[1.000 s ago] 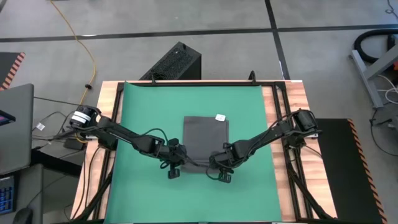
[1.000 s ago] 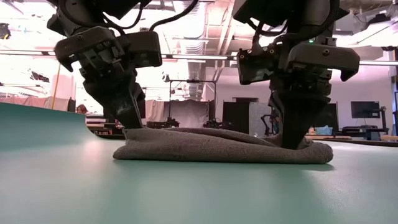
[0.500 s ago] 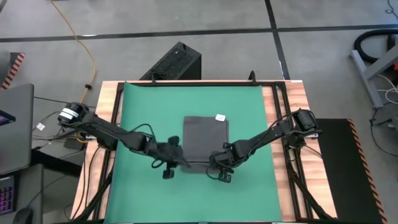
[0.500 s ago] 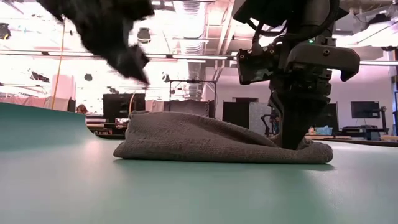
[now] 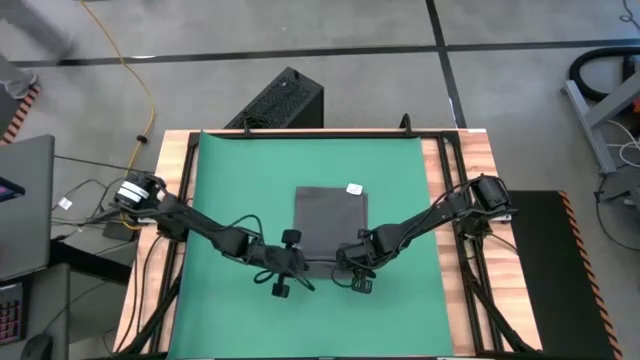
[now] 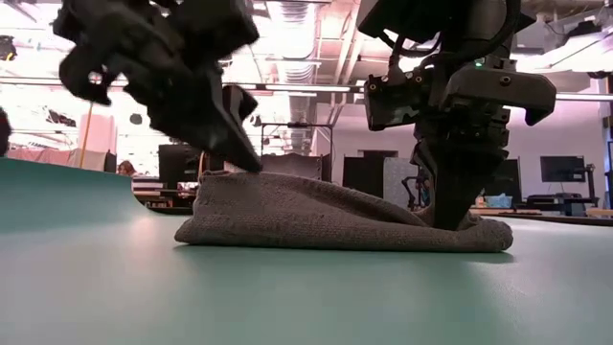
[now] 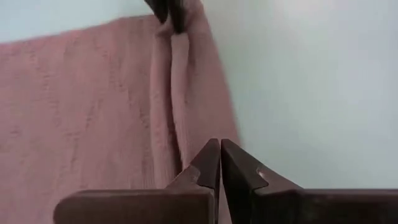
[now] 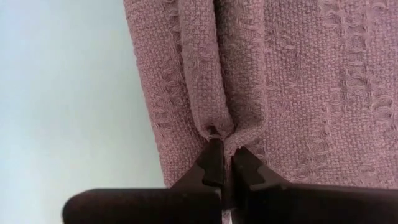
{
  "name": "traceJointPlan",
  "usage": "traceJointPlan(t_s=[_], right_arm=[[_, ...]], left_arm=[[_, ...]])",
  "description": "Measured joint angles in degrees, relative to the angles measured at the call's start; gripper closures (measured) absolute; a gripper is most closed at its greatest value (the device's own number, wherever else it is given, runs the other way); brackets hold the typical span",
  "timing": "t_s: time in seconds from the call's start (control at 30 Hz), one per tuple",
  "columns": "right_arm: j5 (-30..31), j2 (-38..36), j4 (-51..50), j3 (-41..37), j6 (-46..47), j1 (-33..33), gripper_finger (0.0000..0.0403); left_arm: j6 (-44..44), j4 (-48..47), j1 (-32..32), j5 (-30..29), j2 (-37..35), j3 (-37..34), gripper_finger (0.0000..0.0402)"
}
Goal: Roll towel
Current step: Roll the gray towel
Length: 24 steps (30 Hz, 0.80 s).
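My right gripper needs to open, as it is pinching the inner edge of the towel's fold into a pucker, then lay the fold flat and take the fold's outer edge (image 8: 159, 130) before rolling.
The dark grey towel (image 5: 330, 215) lies flat on the green mat (image 5: 230, 180), its white tag (image 5: 353, 188) at the far right corner. Its near edge is gathered into a raised fold (image 6: 316, 206). My right gripper (image 5: 346, 263) is shut on that fold near its right end (image 6: 450, 218). My left gripper (image 5: 302, 262) is shut and tilted, its fingertips (image 6: 251, 163) at the top of the fold's puffed-up left end; in the left wrist view (image 7: 221, 152) they stand over the fold, with my right gripper's fingers (image 7: 169, 12) farther along it. My left gripper's shut fingertips stand slanting down over the fold near the towel's left end (image 7: 180, 130); I cannot tell whether they touch it. My right gripper pinches the towel's folded-over near edge (image 8: 217, 132) between its two fingers, several layers bunched together. The fingers come from above, pointing down. The fold is puckered at the fingertips, and the towel rests on the mat.
The green mat covers most of the wooden table (image 5: 455, 180), with bare mat around the towel on all sides. A black box (image 5: 283, 98) stands on the floor beyond the table's far edge.
My left gripper has moved away from the fold's left end, risen up and toward the table's left, then come back down tilted toward the towel. The fold's left end has puffed up higher. My right gripper has kept its hold.
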Motion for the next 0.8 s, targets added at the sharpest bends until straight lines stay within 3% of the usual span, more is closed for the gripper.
traceJointPlan(t_s=[0.2,0.4,0.6,0.8], right_arm=[[-0.05,0.02,0.05,-0.02,0.00,0.00,0.0386],[-0.02,0.02,0.18,-0.04,0.00,0.01,0.0378],[3.51,-1.21,-0.35,-0.22,-0.16,0.06,0.0345],[7.70,-8.30,-2.29,-0.16,-3.33,-0.25,0.0301]], left_arm=[[-2.74,-1.00,0.09,-3.71,4.07,-0.10,0.0401],[-6.54,-1.54,1.26,-3.01,5.48,-0.06,0.0401],[-7.23,-2.68,2.10,0.75,5.91,-0.08,0.0401],[-7.23,-3.97,2.06,0.88,5.88,-0.04,0.0401]])
